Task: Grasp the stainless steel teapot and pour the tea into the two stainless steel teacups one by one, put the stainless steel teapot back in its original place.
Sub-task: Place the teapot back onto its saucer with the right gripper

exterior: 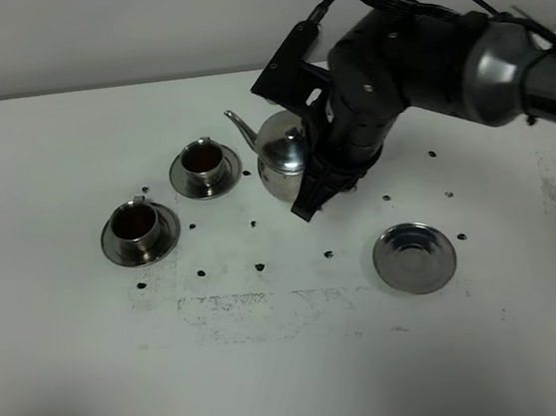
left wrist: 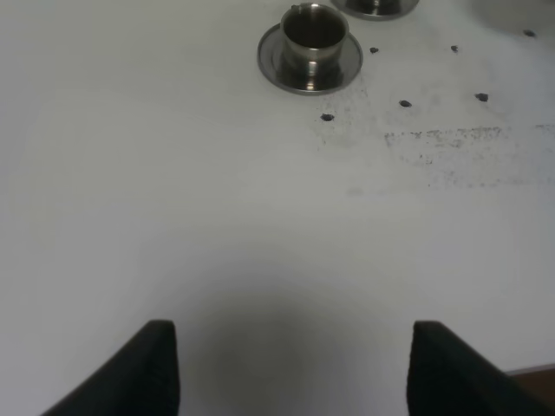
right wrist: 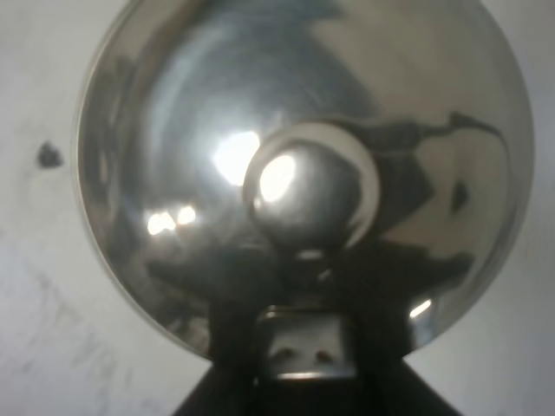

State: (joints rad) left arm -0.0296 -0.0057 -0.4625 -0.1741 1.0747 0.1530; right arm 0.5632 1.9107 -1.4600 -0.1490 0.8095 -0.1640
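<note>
The stainless steel teapot, now next to the far teacup, will go down on the bare round steel tray (exterior: 412, 259) from my right gripper.
The stainless steel teapot (exterior: 280, 157) is next to the far teacup (exterior: 203, 161), its spout pointing toward that cup. My right gripper (exterior: 317, 159) is shut on the teapot's loop handle. The right wrist view shows the domed lid and knob (right wrist: 299, 186) from above, with the gripper (right wrist: 303, 347) clamped on the handle. The near teacup (exterior: 136, 224) stands on its saucer to the left. Both cups hold dark tea. The round steel tray (exterior: 414, 258) lies bare at the right. My left gripper (left wrist: 290, 347) hovers open over the white table, with the near teacup (left wrist: 314, 30) well ahead of it.
Small black specks (exterior: 260, 266) and a grey smudge (exterior: 249, 307) mark the white table between the cups and the tray. The right arm's bulky black body (exterior: 412, 62) reaches in from the right above the table. A second saucer edge (left wrist: 375, 7) shows in the left wrist view.
</note>
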